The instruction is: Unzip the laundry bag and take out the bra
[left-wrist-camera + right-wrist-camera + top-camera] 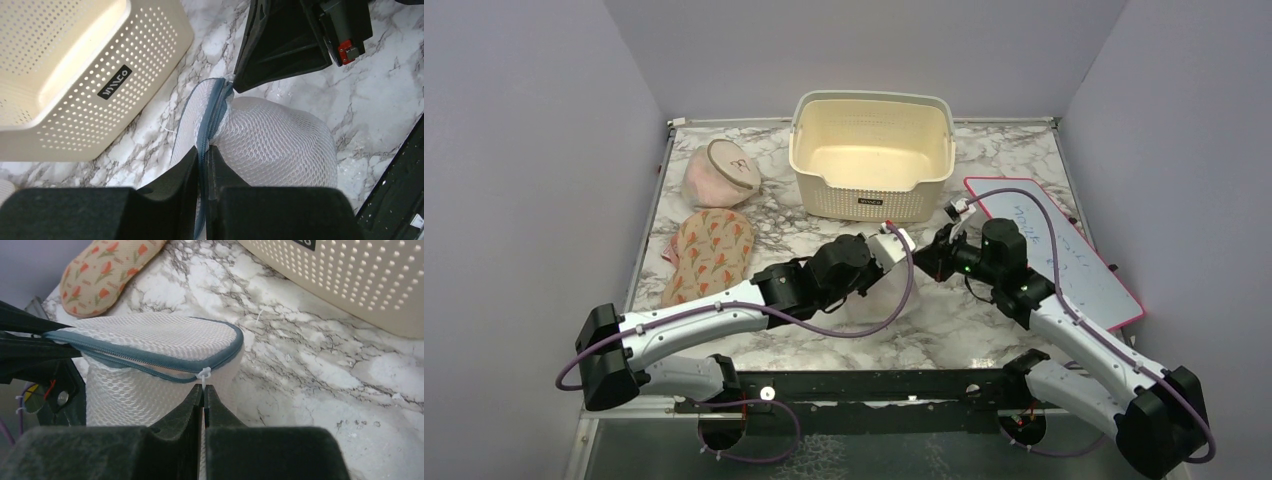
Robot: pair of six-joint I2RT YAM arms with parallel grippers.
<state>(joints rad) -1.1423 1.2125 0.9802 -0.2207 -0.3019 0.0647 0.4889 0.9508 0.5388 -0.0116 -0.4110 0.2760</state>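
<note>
I am pinching both edges of the grey zip rim together with my left gripper, so I will open it and take just the zip rim's upper edge (131, 353) before my right gripper pulls on.
The white mesh laundry bag (892, 245) stands at the table's middle, between my two grippers. My left gripper (204, 150) is shut on the bag's grey zip rim (210, 115), with the mesh body (275, 135) to its right. My right gripper (204, 389) is shut on the white zip pull (203, 373) at the near edge of the rim (150, 357). A narrow gap shows along the zip just left of the pull. The bra is hidden. In the top view, the left gripper (879, 252) and the right gripper (932, 258) face each other across the bag.
A cream perforated basket (871, 150) stands behind the bag. A pinkish round bag (721, 172) and a floral cloth piece (712, 250) lie at the left. A pink-framed whiteboard (1064, 250) lies at the right. Walls close in on the table's left, back and right sides.
</note>
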